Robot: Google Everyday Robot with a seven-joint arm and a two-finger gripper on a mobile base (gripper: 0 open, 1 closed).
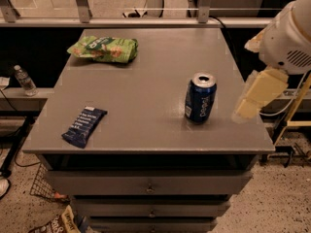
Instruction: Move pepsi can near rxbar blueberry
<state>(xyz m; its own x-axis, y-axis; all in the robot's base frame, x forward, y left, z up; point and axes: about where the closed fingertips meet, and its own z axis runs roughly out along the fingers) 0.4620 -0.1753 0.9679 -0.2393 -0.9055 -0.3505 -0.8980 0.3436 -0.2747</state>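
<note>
I will next close my gripper on the pepsi can's body (202,98), below its silver top.
The pepsi can (200,97) stands upright on the grey table (146,72), right of the middle, dark blue with a silver top. The rxbar blueberry (84,125) lies flat near the front left corner, a dark blue wrapped bar with white text. They are well apart. My gripper (258,94) hangs at the table's right edge, pale and cream-coloured, to the right of the can and not touching it. The white arm housing (289,33) is above it.
A green snack bag (104,49) lies at the back left of the table. Drawers (148,186) sit under the tabletop. A water bottle (24,80) stands on a ledge at the left. A rail (146,21) runs behind the table.
</note>
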